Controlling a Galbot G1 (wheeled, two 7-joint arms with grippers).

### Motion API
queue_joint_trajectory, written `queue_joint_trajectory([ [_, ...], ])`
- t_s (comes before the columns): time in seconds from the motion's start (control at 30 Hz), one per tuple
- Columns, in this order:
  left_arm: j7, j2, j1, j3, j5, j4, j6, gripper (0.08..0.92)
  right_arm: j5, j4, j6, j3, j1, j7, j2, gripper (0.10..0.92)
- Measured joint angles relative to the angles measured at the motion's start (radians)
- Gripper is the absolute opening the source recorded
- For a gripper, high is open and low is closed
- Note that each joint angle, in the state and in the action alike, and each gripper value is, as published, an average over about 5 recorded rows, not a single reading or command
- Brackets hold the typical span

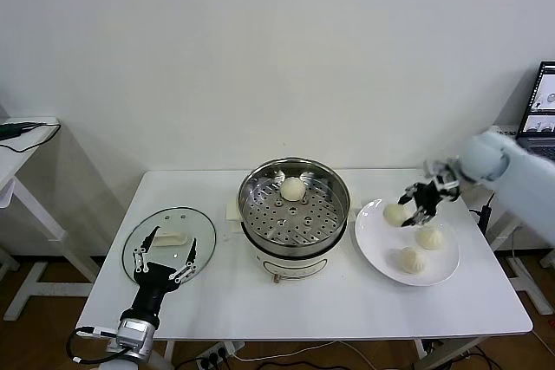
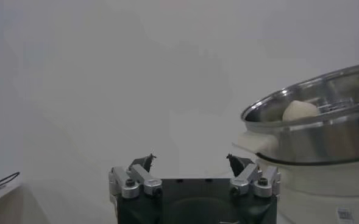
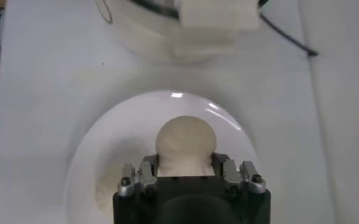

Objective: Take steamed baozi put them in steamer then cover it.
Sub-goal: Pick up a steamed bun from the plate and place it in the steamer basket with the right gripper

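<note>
My right gripper is going to let go of the off-white baozi in the steamer [image 1: 265, 210], over on the side that faces the glass cover.
My right gripper [image 1: 414, 205] is shut on an off-white baozi [image 1: 395, 214] and holds it over the left part of the white plate [image 1: 381, 249]; in the right wrist view the baozi [image 3: 185, 143] sits squeezed between the fingers. Two more baozi [image 1: 428, 237] [image 1: 411, 259] lie on the plate. One baozi [image 1: 293, 188] rests at the back of the shiny steamer [image 1: 334, 214], and it shows too in the left wrist view [image 2: 300, 110]. The glass cover [image 1: 204, 230] lies flat on the table's left. My left gripper [image 1: 163, 259] hangs open just in front of it.
The steamer sits on a white pot base [image 1: 295, 266] mid-table. A laptop [image 1: 539, 101] stands at the far right edge. A side table [image 1: 17, 149] with a cable is at the far left. The white wall is close behind.
</note>
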Motion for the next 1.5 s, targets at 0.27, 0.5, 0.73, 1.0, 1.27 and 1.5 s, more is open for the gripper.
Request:
queue_joint_trajectory([
  [0.27, 0.0, 0.009, 0.0, -0.003, -0.004, -0.013, -0.001, 0.823, 0.198, 0.172, -0.075, -0.314, 0.367, 0.005, -0.021, 0.611],
  [0.5, 0.003, 0.014, 0.002, -0.018, -0.017, -0.019, -0.006, 0.823, 0.344, 0.272, -0.183, -0.439, 0.509, 0.077, 0.056, 0.611],
  [0.73, 0.006, 0.015, 0.0, -0.031, -0.026, -0.021, -0.006, 0.823, 0.428, 0.294, -0.29, -0.461, 0.519, 0.173, 0.2, 0.611],
  [1.0, 0.007, 0.016, -0.004, -0.039, -0.027, -0.014, -0.004, 0.823, 0.461, 0.236, -0.356, -0.457, 0.478, 0.226, 0.387, 0.611],
  [1.27, 0.007, 0.019, -0.006, -0.052, -0.029, -0.013, -0.005, 0.823, 0.434, 0.121, -0.374, -0.443, 0.4, 0.237, 0.544, 0.611],
  [1.5, 0.007, 0.02, -0.007, -0.056, -0.029, -0.004, -0.008, 0.823, 0.385, 0.02, -0.375, -0.435, 0.323, 0.233, 0.646, 0.612],
])
